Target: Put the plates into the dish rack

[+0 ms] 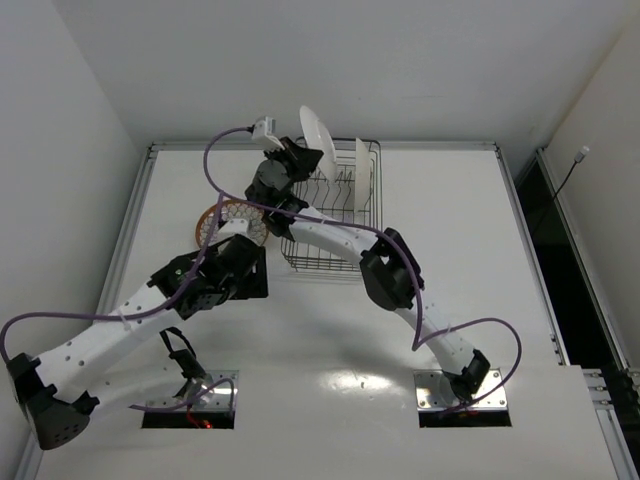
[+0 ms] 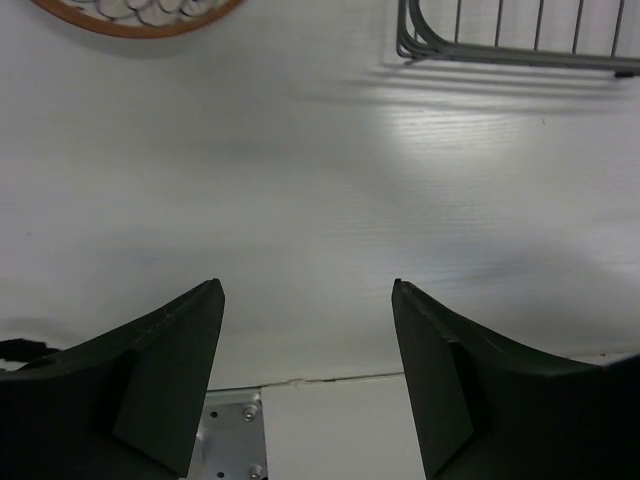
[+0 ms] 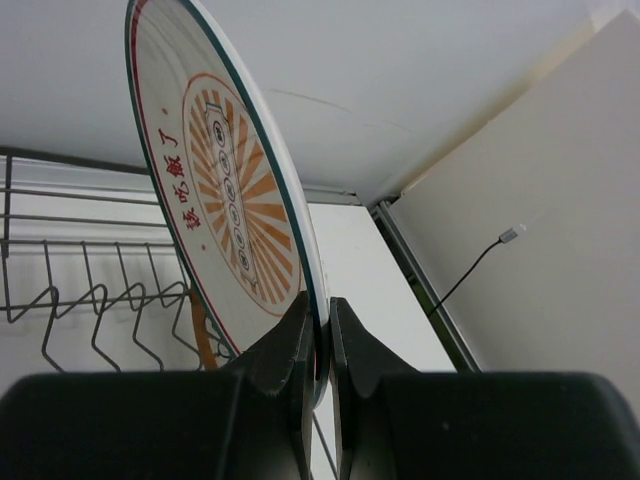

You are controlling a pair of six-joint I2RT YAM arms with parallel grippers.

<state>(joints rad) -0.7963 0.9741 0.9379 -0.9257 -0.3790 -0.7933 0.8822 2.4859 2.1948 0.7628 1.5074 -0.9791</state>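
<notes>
The robot's right gripper should release the green-rimmed plate on edge in the rack [image 1: 347, 176], next to the plate standing there.
My right gripper [image 3: 323, 330] is shut on the lower rim of the green-rimmed plate with the orange sunburst centre [image 3: 225, 190]. It holds the plate on edge, tilted, above the far left end of the black wire dish rack [image 1: 330, 215]; the top view shows gripper [image 1: 297, 158] and plate [image 1: 314, 138]. A second plate [image 1: 362, 178] stands on edge in the rack. A brown-rimmed plate [image 1: 232, 222] lies flat on the table left of the rack, partly under my left arm. My left gripper [image 2: 305, 290] is open and empty above bare table, short of that plate [image 2: 140, 15].
The rack's upright tines [image 3: 90, 300] show below the held plate, with a brown rim [image 3: 197, 330] behind it. The rack's near corner [image 2: 520, 45] lies ahead and right of the left gripper. Walls close the table at the back and both sides.
</notes>
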